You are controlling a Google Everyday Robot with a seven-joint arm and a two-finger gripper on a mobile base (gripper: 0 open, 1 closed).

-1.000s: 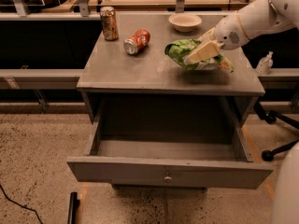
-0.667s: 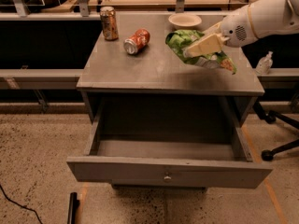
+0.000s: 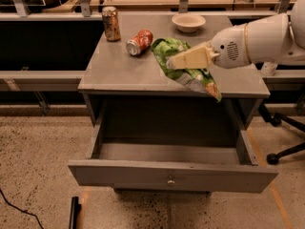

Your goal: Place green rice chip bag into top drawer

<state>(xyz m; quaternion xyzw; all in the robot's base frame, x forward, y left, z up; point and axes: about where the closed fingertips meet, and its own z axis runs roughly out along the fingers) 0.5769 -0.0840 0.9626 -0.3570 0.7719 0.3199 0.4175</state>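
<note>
The robot's gripper should release the green rice chip bag in the middle of the open top drawer point(image 3: 162, 133), behind the drawer's knob.
The green rice chip bag point(image 3: 183, 66) is a crinkled bright green foil bag, held in the air above the cabinet top and hanging down to the right. My gripper point(image 3: 177, 61) is shut on the bag near its upper middle, with the white arm reaching in from the right. The top drawer point(image 3: 171, 173) is pulled wide open below, grey, with a small round knob on its front panel; its inside shows nothing in it. The bag hangs over the cabinet top's front right part, behind the open drawer.
On the grey cabinet top point(image 3: 119, 70) an upright brown can point(image 3: 111, 24) stands at the back left, a red-orange soda can point(image 3: 139, 42) lies on its side, and a white bowl point(image 3: 188, 22) sits at the back. An office chair base point(image 3: 281, 137) is at the right.
My gripper has lifted the green bag off the cabinet top and carried it left and forward. The bag now hangs stretched downward. The drawer stays open.
</note>
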